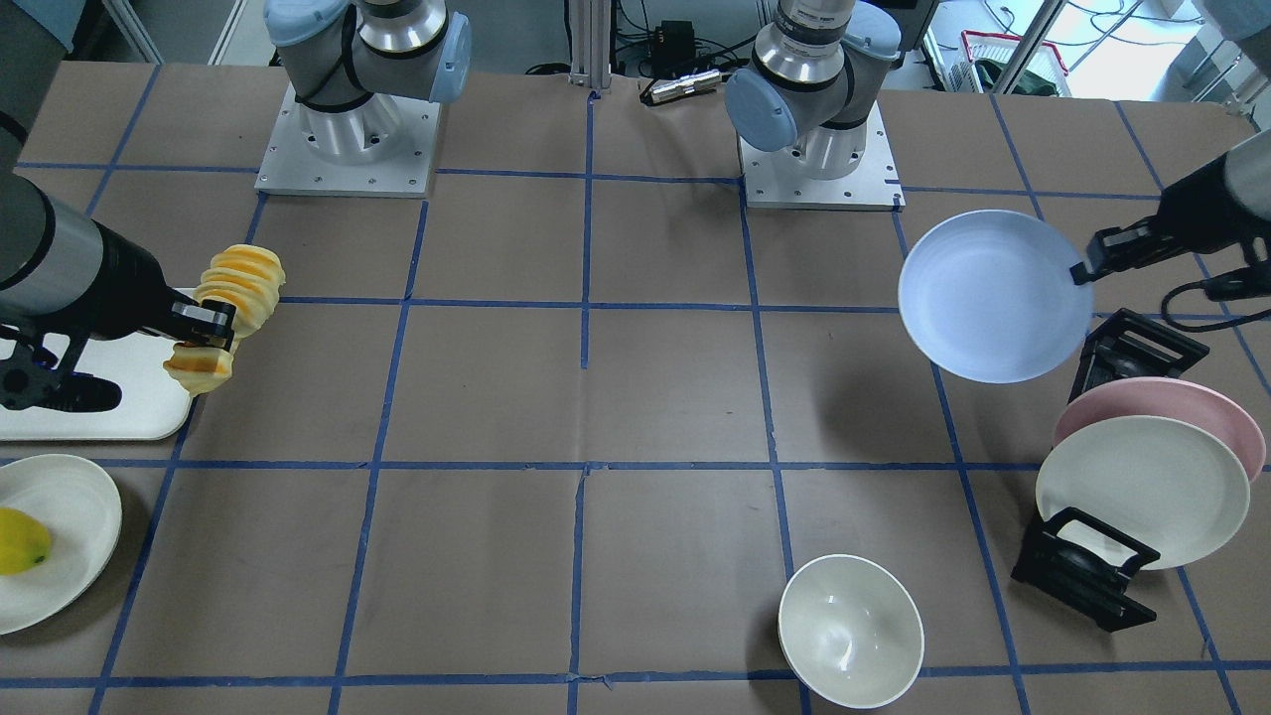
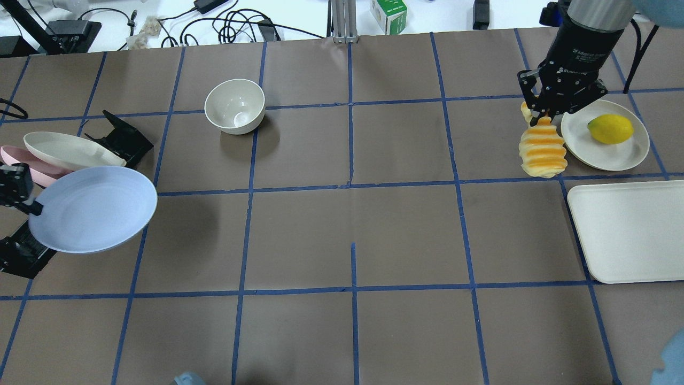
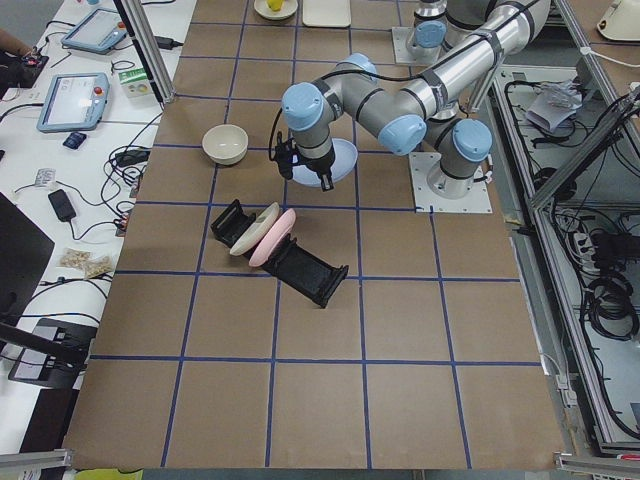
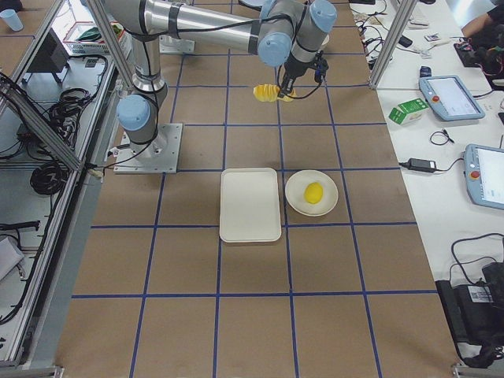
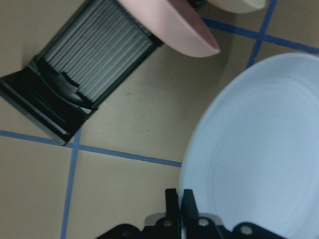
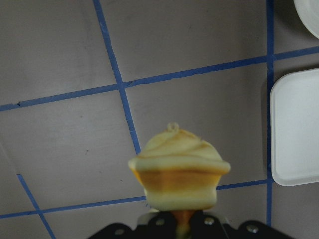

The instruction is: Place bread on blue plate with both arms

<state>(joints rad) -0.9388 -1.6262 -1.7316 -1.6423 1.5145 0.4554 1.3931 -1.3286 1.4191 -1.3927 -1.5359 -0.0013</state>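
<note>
Next, I let go of the blue plate, now in the air beside the dish rack, with my left gripper on the blue line crossing in the middle of the table [image 1: 578,458].
My left gripper [image 2: 33,207] is shut on the rim of the blue plate [image 2: 93,208] and holds it in the air, next to the black dish rack; the plate also shows in the front view [image 1: 993,296] and the left wrist view [image 5: 259,149]. My right gripper [image 2: 544,113] is shut on the bread [image 2: 542,149] and holds the loaf off the table, hanging from one end. In the front view the right gripper [image 1: 206,333] pinches the bread [image 1: 238,283] near one end. The right wrist view shows the bread [image 6: 178,172] end-on above the table.
A pink plate [image 1: 1162,407] and a cream plate [image 1: 1142,492] stand in the black rack [image 1: 1082,566]. A cream bowl [image 2: 235,105] sits at the far middle-left. A cream plate [image 2: 606,149] with a yellow fruit [image 2: 610,129] and a white tray [image 2: 630,230] lie on the right.
</note>
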